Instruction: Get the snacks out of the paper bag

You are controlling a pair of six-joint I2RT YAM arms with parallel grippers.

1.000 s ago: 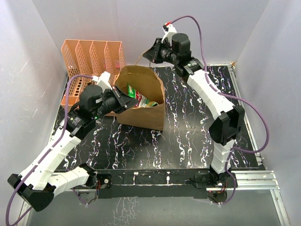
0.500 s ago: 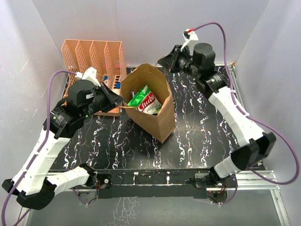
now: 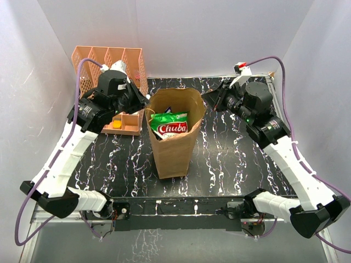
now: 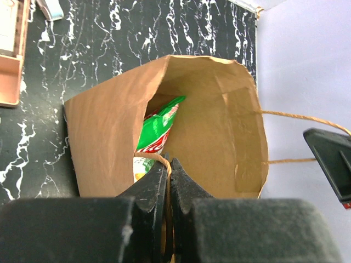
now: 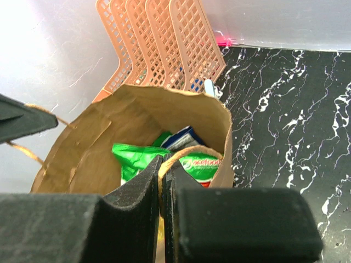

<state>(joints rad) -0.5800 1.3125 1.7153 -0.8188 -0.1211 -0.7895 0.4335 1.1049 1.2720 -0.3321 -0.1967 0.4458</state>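
Note:
I will open my left gripper, steep near the bag's rim on its handle, back off and retake the handle's loop (image 4: 157, 157) flatter.
The brown paper bag (image 3: 174, 148) stands upright and open in the middle of the table. Inside it are a large green snack packet (image 3: 170, 125) with red and white lettering and a dark blue packet (image 5: 184, 137) behind it. My left gripper (image 3: 145, 103) is at the bag's left rim, and in the left wrist view (image 4: 169, 164) it is shut on a twisted paper handle (image 4: 159, 157). My right gripper (image 3: 208, 97) is at the right rim, and in the right wrist view (image 5: 163, 161) it is shut on the other handle (image 5: 192, 152). The green packet also shows in the left wrist view (image 4: 159, 129).
An orange perforated file organizer (image 3: 109, 60) stands at the back left, close behind the bag. A low orange tray (image 3: 130, 124) holding a yellow item lies in front of it. The black marbled table (image 3: 236, 159) ends at white walls on three sides.

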